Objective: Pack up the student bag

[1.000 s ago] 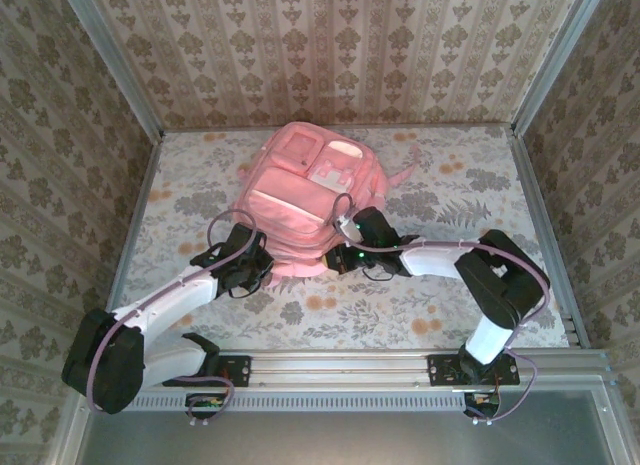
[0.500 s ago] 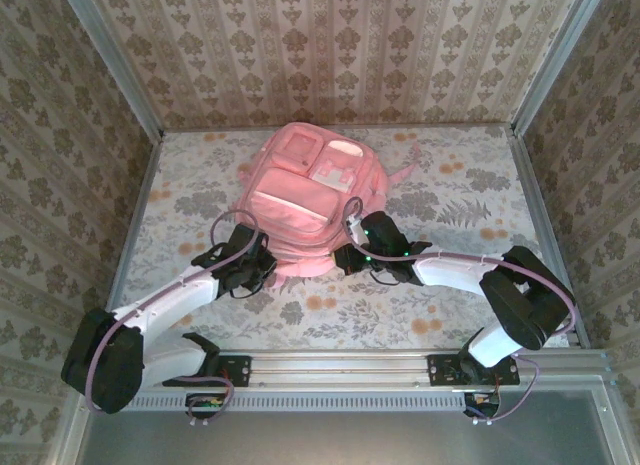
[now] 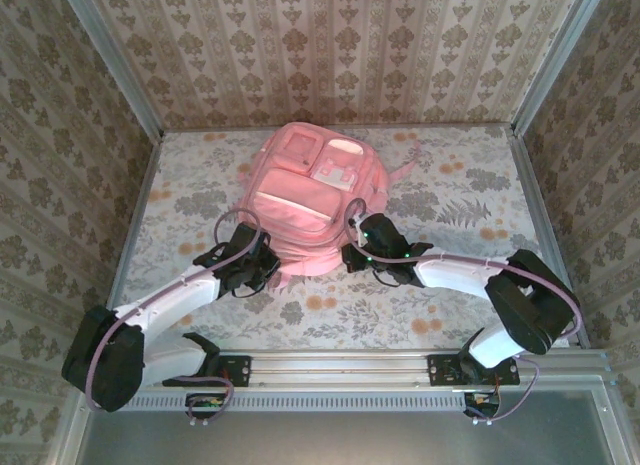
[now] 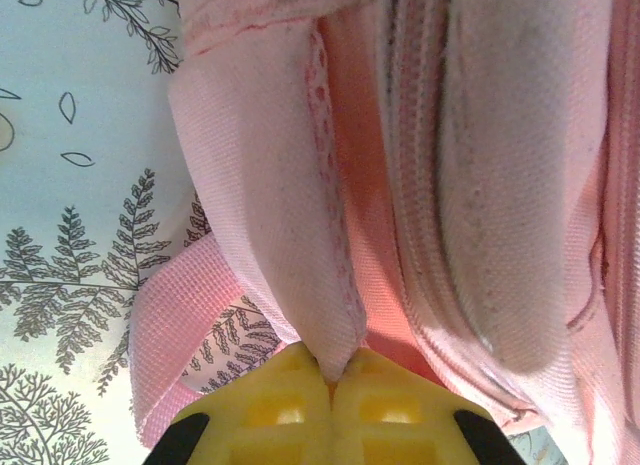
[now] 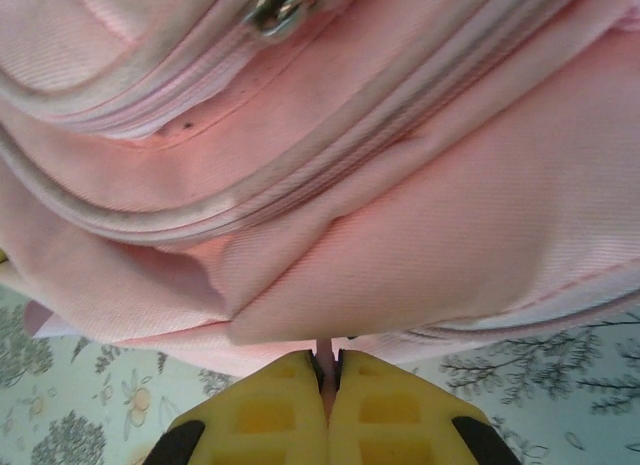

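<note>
Next, I let go of the bag's thin pink zipper pull with my right gripper at the right side of the bag, once its slider is next to the other zipper slider.
The student bag (image 3: 305,200), a big soft pink backpack with lighter front pockets and a small white patch, lies flat in the middle of the table. My left gripper (image 3: 268,273) sits at the bag's near-left corner, shut on a fold of its pink fabric (image 4: 300,235). At the near-right corner, my right gripper (image 3: 352,257) pinches a thin pink zipper pull of the bag (image 5: 330,215). A metal zipper pull (image 5: 283,7) shows on the bag in the right wrist view. A pink strap (image 4: 165,325) trails on the table beside the left fingers (image 4: 275,405).
The floral tablecloth (image 3: 450,205) covers the table, walled by patterned panels on three sides. A metal rail (image 3: 340,367) with both arm bases runs along the near edge. A pink strap end (image 3: 405,172) sticks out to the bag's right.
The right arm has drawn back a little, its gripper moving right. The bag has shifted slightly right at its near-right corner, and both grippers stay shut on it.
</note>
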Available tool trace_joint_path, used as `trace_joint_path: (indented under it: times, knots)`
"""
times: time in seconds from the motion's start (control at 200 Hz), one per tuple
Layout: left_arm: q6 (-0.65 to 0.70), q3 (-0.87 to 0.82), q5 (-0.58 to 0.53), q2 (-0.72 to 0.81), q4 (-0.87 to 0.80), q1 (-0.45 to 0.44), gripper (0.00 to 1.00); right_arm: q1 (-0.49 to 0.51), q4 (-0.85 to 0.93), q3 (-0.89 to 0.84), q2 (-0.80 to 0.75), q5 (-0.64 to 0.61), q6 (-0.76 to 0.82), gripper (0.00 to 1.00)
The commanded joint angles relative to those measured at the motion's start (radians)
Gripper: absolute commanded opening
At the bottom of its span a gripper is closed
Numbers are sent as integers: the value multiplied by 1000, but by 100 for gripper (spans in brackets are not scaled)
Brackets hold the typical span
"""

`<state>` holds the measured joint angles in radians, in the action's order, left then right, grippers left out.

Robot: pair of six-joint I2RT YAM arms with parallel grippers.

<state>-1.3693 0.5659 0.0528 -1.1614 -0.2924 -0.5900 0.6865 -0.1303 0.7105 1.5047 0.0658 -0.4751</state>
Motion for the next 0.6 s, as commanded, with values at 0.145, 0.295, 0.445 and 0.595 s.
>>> trace_joint_path:
  times: [0.145, 0.295, 0.445, 0.595]
  knots:
    - [19, 15, -79, -9, -62, 5, 0, -31, 85, -48, -65, -230, -26, 0]
    - [19, 18, -79, -6, -68, 2, 0, -46, 83, -48, -50, -249, -26, 0]
    - [23, 19, -80, 0, -72, -2, 0, -69, 76, -33, -22, -251, -36, 0]
    - [23, 17, -80, 0, -70, -4, 0, -110, 88, 6, 30, -251, -64, 0]
